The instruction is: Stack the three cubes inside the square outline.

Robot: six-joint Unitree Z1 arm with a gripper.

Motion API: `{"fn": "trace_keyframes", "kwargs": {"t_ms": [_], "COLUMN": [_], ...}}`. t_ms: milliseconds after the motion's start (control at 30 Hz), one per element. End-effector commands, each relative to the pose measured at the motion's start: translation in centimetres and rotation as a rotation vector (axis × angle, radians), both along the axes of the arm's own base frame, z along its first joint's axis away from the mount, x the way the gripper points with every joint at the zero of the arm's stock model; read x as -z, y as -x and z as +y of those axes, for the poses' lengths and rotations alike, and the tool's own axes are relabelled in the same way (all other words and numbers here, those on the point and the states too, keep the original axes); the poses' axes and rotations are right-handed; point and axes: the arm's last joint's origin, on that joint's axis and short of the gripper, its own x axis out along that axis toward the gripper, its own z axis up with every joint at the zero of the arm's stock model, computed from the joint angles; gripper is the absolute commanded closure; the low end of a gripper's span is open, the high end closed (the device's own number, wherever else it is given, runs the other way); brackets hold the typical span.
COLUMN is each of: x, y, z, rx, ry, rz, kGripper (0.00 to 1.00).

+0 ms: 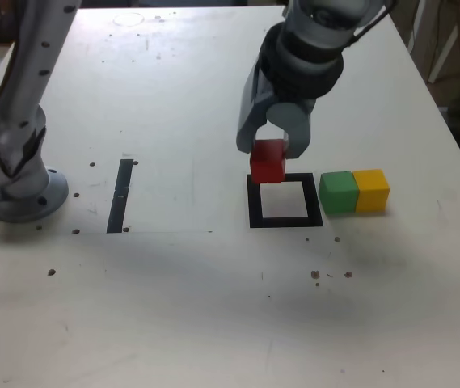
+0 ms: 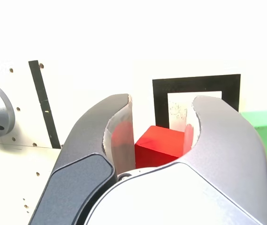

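Observation:
Next, my gripper releases the red cube on the white tabletop (image 1: 281,196) (image 2: 187,123) close to the middle of the black square outline.
My gripper (image 1: 268,147) is shut on the red cube (image 1: 267,161), which hangs just above the far edge of the black square outline (image 1: 285,202). In the wrist view the red cube (image 2: 159,145) sits between the two grey fingers (image 2: 110,136), with the square outline (image 2: 196,91) beyond it. The green cube (image 1: 339,192) and the yellow cube (image 1: 371,190) stand side by side, touching, on the table to the exterior view's right of the outline. An edge of the green cube (image 2: 264,126) shows in the wrist view.
A thin black strip (image 1: 120,195) lies on the white table (image 1: 213,299) toward the exterior view's left. The arm's grey base (image 1: 15,174) stands at the far left. The table's edges run close on the right and at the back.

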Motion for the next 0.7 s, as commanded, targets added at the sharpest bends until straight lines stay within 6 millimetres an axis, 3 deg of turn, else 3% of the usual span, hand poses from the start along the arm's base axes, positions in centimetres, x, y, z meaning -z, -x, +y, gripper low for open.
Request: {"fn": "trace_keyframes", "kwargs": {"t_ms": [0, 200, 667], "x": [0.7, 2.5, 4.2], "y": [-0.5, -1.4, -2.9], "z": [-0.1, 0.0, 0.7], "rx": [-0.004, -0.013, -0.017], "ry": [0.0, 0.008, 0.022], "rz": [0.017, 0.043, 0.056], "kGripper": [0.67, 0.67, 0.67]}}
